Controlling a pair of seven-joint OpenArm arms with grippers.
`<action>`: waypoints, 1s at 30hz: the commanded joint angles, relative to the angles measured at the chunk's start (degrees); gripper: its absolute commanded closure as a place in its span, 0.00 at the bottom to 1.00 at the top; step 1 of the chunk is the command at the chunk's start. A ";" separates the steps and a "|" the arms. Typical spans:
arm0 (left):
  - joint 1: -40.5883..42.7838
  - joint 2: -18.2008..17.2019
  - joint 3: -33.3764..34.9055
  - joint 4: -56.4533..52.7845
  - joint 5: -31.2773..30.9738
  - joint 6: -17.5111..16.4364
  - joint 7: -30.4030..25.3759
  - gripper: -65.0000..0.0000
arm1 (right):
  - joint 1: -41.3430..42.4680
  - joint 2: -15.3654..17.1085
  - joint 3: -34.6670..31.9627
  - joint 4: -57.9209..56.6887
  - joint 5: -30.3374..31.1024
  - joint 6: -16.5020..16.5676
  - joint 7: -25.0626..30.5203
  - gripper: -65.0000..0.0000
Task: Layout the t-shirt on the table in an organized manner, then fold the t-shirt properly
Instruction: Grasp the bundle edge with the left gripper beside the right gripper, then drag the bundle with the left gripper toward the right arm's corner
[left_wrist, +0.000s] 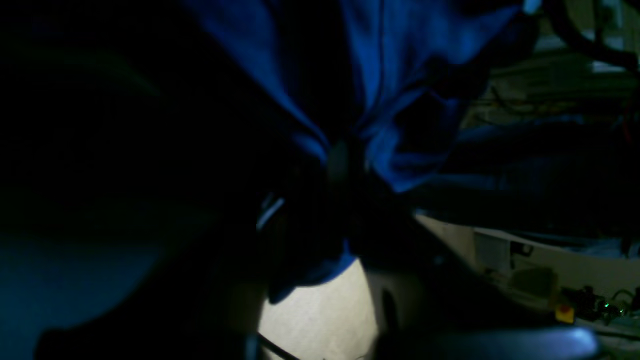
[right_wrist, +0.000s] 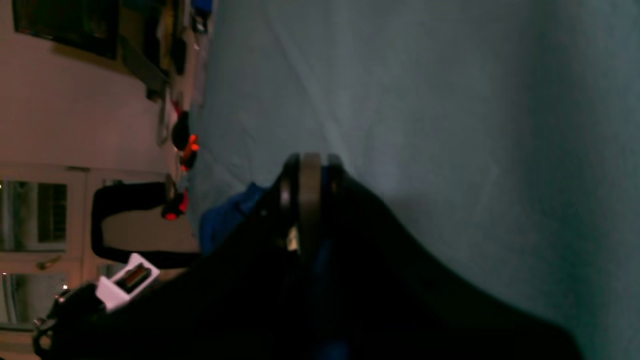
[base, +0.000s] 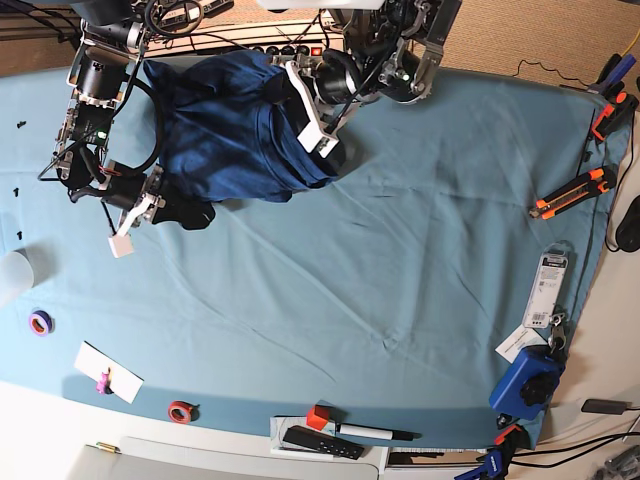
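Note:
The robot's left gripper needs to release the dark blue t-shirt's edge on the bare teal table (base: 222, 248) just in front of the heap.
The dark blue t-shirt (base: 230, 140) lies bunched in a heap at the far left of the teal table (base: 400, 250). My left gripper (base: 322, 140) is at the heap's right edge. In the left wrist view its jaws (left_wrist: 340, 160) are shut on gathered folds of the t-shirt (left_wrist: 400, 60), which fan out from the pinch. My right gripper (base: 190, 213) sits at the heap's near left edge. In the right wrist view it (right_wrist: 310, 165) is shut, low over the table (right_wrist: 450, 100), with a sliver of blue fabric between the pads and more t-shirt (right_wrist: 225, 220) beside it.
Two orange utility knives (base: 570, 192) (base: 607, 110), a packet (base: 545, 290) and a blue tool (base: 525, 380) lie along the right edge. Near the front are a marker (base: 365, 432), a remote (base: 320, 442), tape rolls (base: 181, 410) (base: 40, 322) and a white card (base: 108, 372).

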 joint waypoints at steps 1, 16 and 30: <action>-0.74 0.48 0.26 0.76 -1.22 -1.29 0.09 1.00 | 1.09 0.87 0.20 0.81 2.54 0.37 0.55 1.00; -11.41 0.46 0.48 -1.84 3.32 -1.73 -0.13 1.00 | -4.39 0.87 3.48 5.29 5.88 1.15 0.55 1.00; -34.75 2.32 18.71 -22.34 4.17 0.48 -3.10 1.00 | -15.52 0.68 24.70 9.70 6.16 1.15 0.55 1.00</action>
